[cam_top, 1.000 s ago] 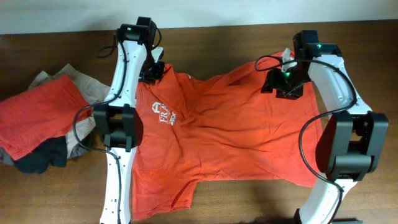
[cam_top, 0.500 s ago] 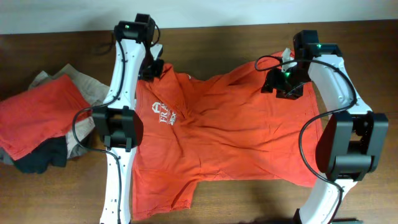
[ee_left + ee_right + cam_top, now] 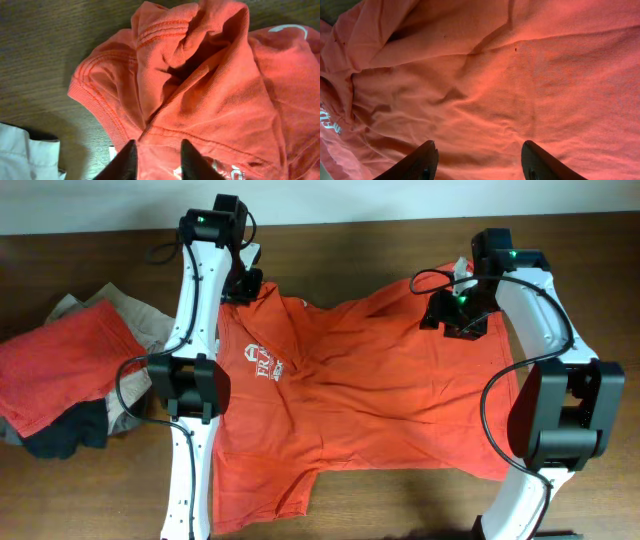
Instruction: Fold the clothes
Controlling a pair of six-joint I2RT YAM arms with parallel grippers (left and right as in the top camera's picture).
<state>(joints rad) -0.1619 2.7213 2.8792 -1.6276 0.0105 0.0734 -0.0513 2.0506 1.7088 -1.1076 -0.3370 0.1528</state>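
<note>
The T-shirt's sleeve is bunched up next to the T-shirt's folded flap, so next my open left gripper pinches the flap's tip [image 3: 143, 138] and lifts it to pull the folds straight.
A red-orange T-shirt [image 3: 370, 390] lies spread and wrinkled on the wooden table, its small white chest logo [image 3: 265, 365] facing up. My left gripper [image 3: 240, 283] is at the shirt's far left corner. In the left wrist view its fingers [image 3: 126, 161] stand apart with nothing pinched between them, and a sleeve bunches up just ahead. My right gripper [image 3: 458, 315] hovers over the shirt's far right part. Its fingers [image 3: 422, 162] are spread wide above flat fabric [image 3: 520, 75] and hold nothing.
A pile of clothes sits at the left: a folded red-orange garment [image 3: 60, 370] on top, beige cloth [image 3: 140, 325] behind it and a dark piece [image 3: 65, 435] in front. Pale cloth [image 3: 25, 150] shows beside my left fingers. The table's far edge [image 3: 330, 225] meets a white wall.
My left gripper has moved a little toward the table's far edge. The right arm has not moved.
</note>
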